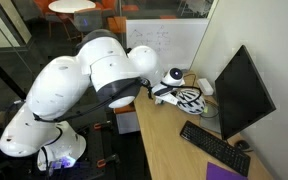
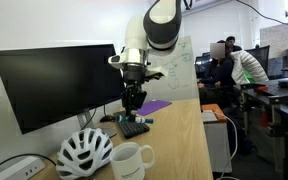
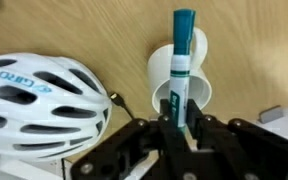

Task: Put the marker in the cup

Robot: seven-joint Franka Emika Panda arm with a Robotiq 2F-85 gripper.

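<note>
The robot's gripper needs to tilt and line the marker up before releasing it inside the white cup (image 1: 160, 81) (image 3: 188, 88) next to the white bike helmet on the desk. It is too early to let go, as the marker is not yet pointing down into the cup's opening.
In the wrist view my gripper (image 3: 181, 128) is shut on a marker (image 3: 181, 60) with a white body and a teal cap. The marker's capped end points sideways, not down, and the marker hides part of a white cup (image 3: 206, 88) that stands on the wooden desk below. In an exterior view the gripper (image 2: 134, 96) hangs well above the desk, and the white cup (image 2: 131, 160) stands at the near end of the desk. In an exterior view (image 1: 149, 92) the arm hides most of the gripper.
A white bike helmet (image 3: 39, 95) lies right beside the cup and shows in both exterior views (image 2: 84, 153) (image 1: 189, 98). A monitor (image 2: 54, 85), a black keyboard (image 2: 134, 127) and a purple notebook (image 2: 154, 106) are on the desk. A cable end (image 3: 117, 100) lies between the helmet and the cup.
</note>
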